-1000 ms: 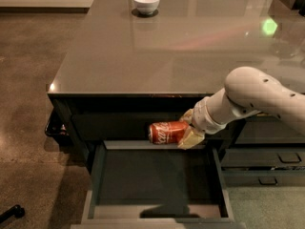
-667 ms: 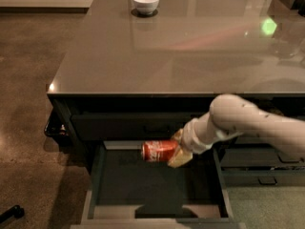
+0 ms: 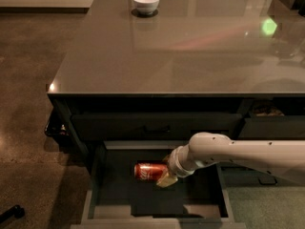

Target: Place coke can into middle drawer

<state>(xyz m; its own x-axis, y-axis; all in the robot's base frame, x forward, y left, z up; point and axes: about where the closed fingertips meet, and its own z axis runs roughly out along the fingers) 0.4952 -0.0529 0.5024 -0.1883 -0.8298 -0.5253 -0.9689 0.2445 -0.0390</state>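
Observation:
Next, I let go of the red coke can with my gripper, setting it on the dark bottom near the centre of the open middle drawer [image 3: 154,190].
The red coke can [image 3: 150,171] lies on its side low inside the open middle drawer [image 3: 88,194], over the dark floor near its back. My gripper [image 3: 163,175] comes in from the right on the white arm and is shut on the can's right end, its pale fingers [image 3: 167,178] around it. I cannot tell whether the can touches the drawer floor.
A white bowl [image 3: 146,2] stands at the far edge of the grey countertop [image 3: 181,46]. A drawer front with a black bar handle [image 3: 155,127] sits above the open drawer. Narrower drawers [image 3: 271,125] are at the right. Brown floor [image 3: 28,80] lies to the left.
The arm has lowered and moved left, carrying the coke can from in front of the upper drawer front down into the open middle drawer.

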